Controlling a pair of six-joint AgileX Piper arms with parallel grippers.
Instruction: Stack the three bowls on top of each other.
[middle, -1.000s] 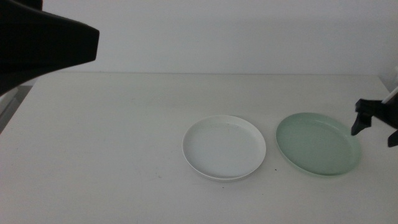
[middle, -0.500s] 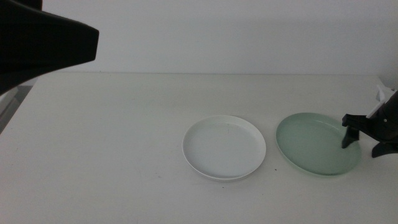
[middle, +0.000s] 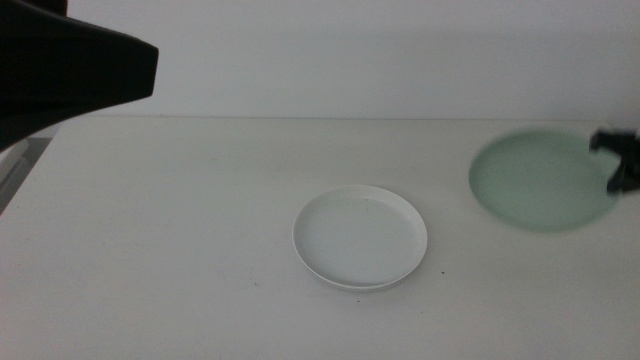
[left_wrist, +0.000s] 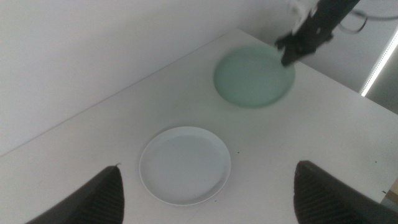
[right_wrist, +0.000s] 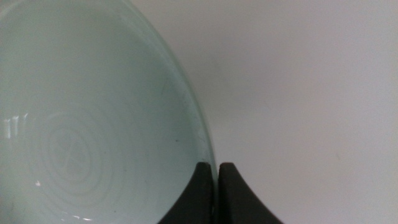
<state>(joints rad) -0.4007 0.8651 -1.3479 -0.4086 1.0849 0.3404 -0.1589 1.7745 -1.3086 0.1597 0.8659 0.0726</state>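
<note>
Next, my right gripper releases the mint green bowl inside the white bowl (middle: 361, 234) that is at the middle of the table. The green bowl is now held off the table.
The mint green bowl (middle: 540, 180) is blurred and held off the table at the far right. My right gripper (middle: 618, 165) is shut on its right rim; in the right wrist view the jaws (right_wrist: 217, 168) pinch the edge of the green bowl (right_wrist: 81, 124). The white bowl (middle: 360, 237) sits at the table's middle. A thin second rim shows under its front edge, and no separate pale grey bowl is visible. My left gripper (left_wrist: 209, 167) is open and empty, high above the white bowl (left_wrist: 185, 165). That view also shows the green bowl (left_wrist: 254, 78) and the right gripper (left_wrist: 305, 40).
The left arm (middle: 70, 70) shows as a dark shape at the upper left of the middle view. The white table (middle: 160, 230) ends at a wall behind and at an edge on the far left.
The right gripper closed on the green bowl's right rim and lifted it off the table, up and to the right. The white bowl and the left arm have not moved.
</note>
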